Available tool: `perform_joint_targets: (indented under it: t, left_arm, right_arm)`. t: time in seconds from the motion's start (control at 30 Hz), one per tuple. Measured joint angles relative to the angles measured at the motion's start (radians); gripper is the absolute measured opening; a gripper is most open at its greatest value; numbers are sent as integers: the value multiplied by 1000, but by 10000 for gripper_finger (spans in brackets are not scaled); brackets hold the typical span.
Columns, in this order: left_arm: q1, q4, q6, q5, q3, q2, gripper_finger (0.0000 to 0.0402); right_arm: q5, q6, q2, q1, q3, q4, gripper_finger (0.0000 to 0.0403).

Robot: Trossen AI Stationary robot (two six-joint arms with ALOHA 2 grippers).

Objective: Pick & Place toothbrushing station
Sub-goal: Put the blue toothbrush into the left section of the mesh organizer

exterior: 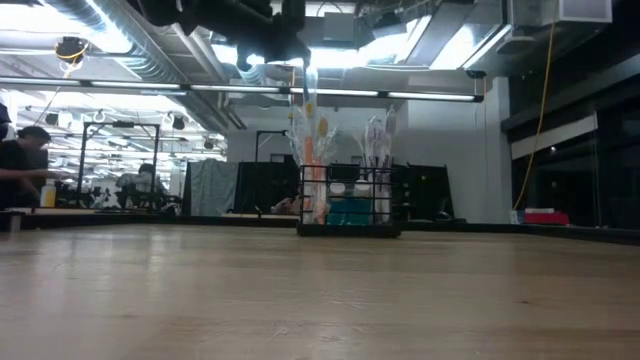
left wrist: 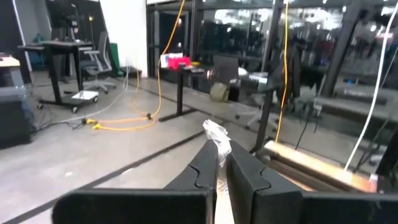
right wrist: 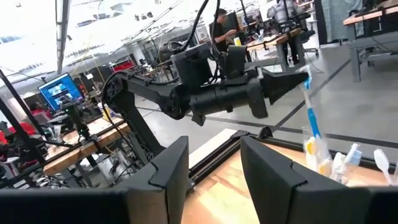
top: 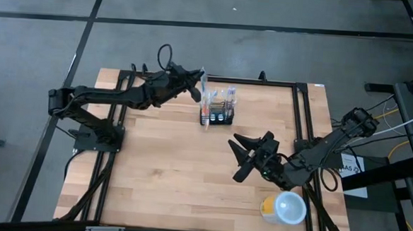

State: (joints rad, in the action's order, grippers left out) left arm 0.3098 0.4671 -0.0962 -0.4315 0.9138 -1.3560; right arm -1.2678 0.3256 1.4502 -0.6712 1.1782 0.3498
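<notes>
Next, I release the wrapped toothbrush with my left gripper in the near end of the black mesh holder [top: 203, 112], beside the other toothbrushes.
The toothbrushing station [top: 217, 115] is a small black mesh holder standing at the middle of the table's far side, also seen in the low view [exterior: 348, 208], with several wrapped toothbrushes upright in it. My left gripper [top: 198, 85] hovers over its left end, shut on a blue and white toothbrush [right wrist: 310, 109] in a clear wrapper. My right gripper [top: 239, 158] hangs open above the table's right middle, with nothing between its fingers [right wrist: 168, 165]. My left gripper pinches the wrapped toothbrush near its top end [left wrist: 217, 138] between its two fingers. The fingers come level from the table's left and lie across the brush. The brush stands upright below them; its lower end [exterior: 314, 205] reaches down among the others in the holder.
A round yellow cup with a pale lid [top: 284, 208] lies near the table's front right corner. A black frame [top: 295, 113] runs around the wooden tabletop. People show at benches in the room behind.
</notes>
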Motion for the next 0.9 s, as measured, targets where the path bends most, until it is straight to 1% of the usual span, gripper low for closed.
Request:
perform_joint_targets:
  t: [0.13, 0.3, 0.47, 0.63, 0.8, 0.9]
  left_arm:
    - [-14, -29, -2, -15, -16, -8, 8]
    - [-14, -23, -70, -10, -68, -19, 8]
    - [-22, 43, -103, 2, -120, -41, 8]
    - [-22, 93, -135, 5, -122, -78, 8]
    - [-23, 94, -162, 26, -122, -129, 8]
    - [-23, 99, -164, 20, -122, -152, 8]
  right_arm:
    - [0, 0, 0, -3, 0, 3, 149]
    - [0, 4, 0, -3, 0, 11, 149]
    - [-8, 4, -1, -5, 0, 31, 149]
    - [-8, 5, -1, -5, 0, 43, 149]
    - [-9, -18, -1, -5, 0, 69, 149]
    - [-9, -40, -1, -5, 0, 88, 149]
